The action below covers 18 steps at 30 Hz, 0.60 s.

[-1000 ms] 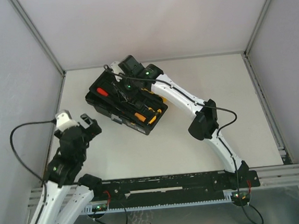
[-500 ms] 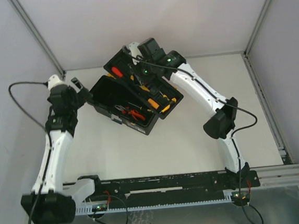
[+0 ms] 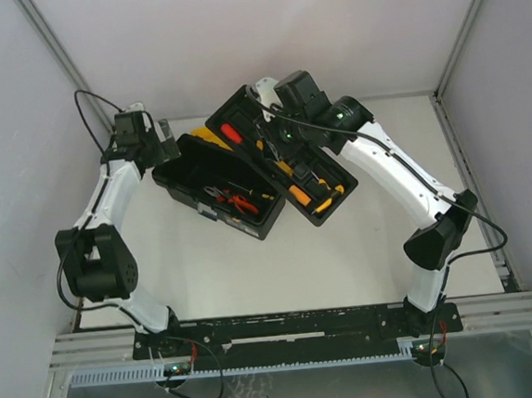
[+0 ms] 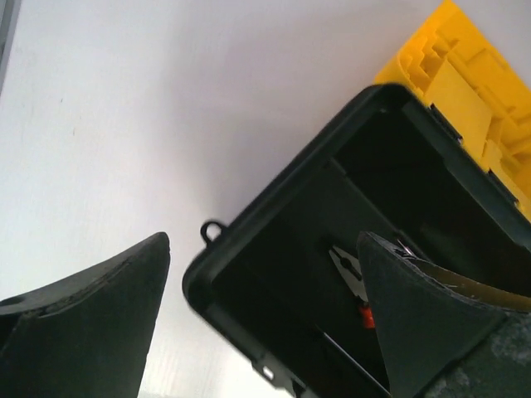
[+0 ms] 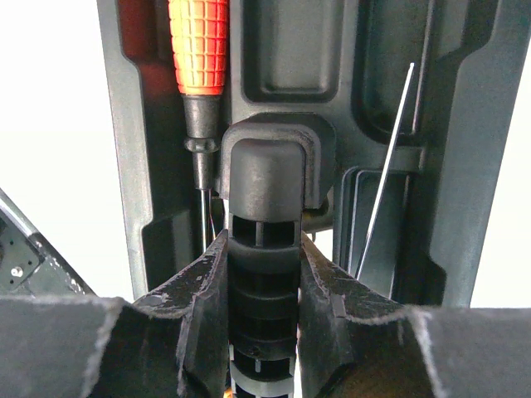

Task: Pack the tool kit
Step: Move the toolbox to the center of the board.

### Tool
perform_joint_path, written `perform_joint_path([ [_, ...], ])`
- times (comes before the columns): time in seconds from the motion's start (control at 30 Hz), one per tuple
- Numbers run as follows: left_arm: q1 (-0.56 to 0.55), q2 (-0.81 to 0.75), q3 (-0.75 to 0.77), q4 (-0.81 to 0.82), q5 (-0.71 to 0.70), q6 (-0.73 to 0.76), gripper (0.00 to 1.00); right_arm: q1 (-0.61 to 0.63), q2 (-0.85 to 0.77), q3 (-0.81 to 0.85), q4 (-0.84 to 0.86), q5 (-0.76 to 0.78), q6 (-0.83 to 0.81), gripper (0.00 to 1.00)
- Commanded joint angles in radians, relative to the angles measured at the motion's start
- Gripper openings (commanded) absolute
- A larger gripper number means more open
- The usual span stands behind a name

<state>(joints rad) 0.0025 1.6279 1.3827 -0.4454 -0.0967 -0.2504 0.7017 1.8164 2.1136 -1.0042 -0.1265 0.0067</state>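
Observation:
I should close my left gripper on the short-side rim (image 3: 166,161) (image 4: 259,207) of the black toolbox, next to the small loop, at the end away from the tray.
The black toolbox (image 3: 211,187) stands open at the back left, its yellow lid (image 3: 206,135) tipped back. Orange-handled pliers (image 3: 235,201) lie in its bottom. My right gripper (image 3: 276,124) is shut on the ribbed handle (image 5: 262,274) of the black inner tray (image 3: 293,164) and holds the tray tilted above and to the right of the box. The tray carries an orange screwdriver (image 5: 197,46) and yellow-handled tools (image 3: 326,190). My left gripper (image 3: 162,139) is open at the box's far left corner (image 4: 217,265). One finger (image 4: 91,319) is outside the wall, the other (image 4: 423,323) over the inside.
Grey walls close in the white table (image 3: 363,246) at the left, back and right. A metal rail (image 3: 296,327) with the arm bases runs along the near edge. A thin metal rod (image 5: 386,174) lies in the tray.
My right gripper has lifted the inner tray out of the toolbox and carried it to the right. My left arm has swung from the near left up to the box's far left corner.

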Motion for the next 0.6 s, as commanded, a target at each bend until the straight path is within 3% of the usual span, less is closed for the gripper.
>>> perform_joint_path([
  [0.0, 0.005, 0.082, 0.118, -0.012, 0.037, 0.117, 0.97, 0.004, -0.130, -0.061, 0.108, 0.010, 0.013, 0.00],
  [0.17, 0.006, 0.192, 0.188, -0.089, 0.125, 0.212, 0.84, 0.004, -0.165, -0.122, 0.115, 0.017, 0.009, 0.00],
  [0.37, -0.016, 0.168, 0.113, -0.055, 0.258, 0.282, 0.66, -0.003, -0.249, -0.248, 0.151, 0.044, 0.012, 0.00],
  [0.57, -0.123, 0.100, -0.019, -0.002, 0.162, 0.323, 0.45, -0.034, -0.338, -0.388, 0.199, 0.027, 0.030, 0.00],
])
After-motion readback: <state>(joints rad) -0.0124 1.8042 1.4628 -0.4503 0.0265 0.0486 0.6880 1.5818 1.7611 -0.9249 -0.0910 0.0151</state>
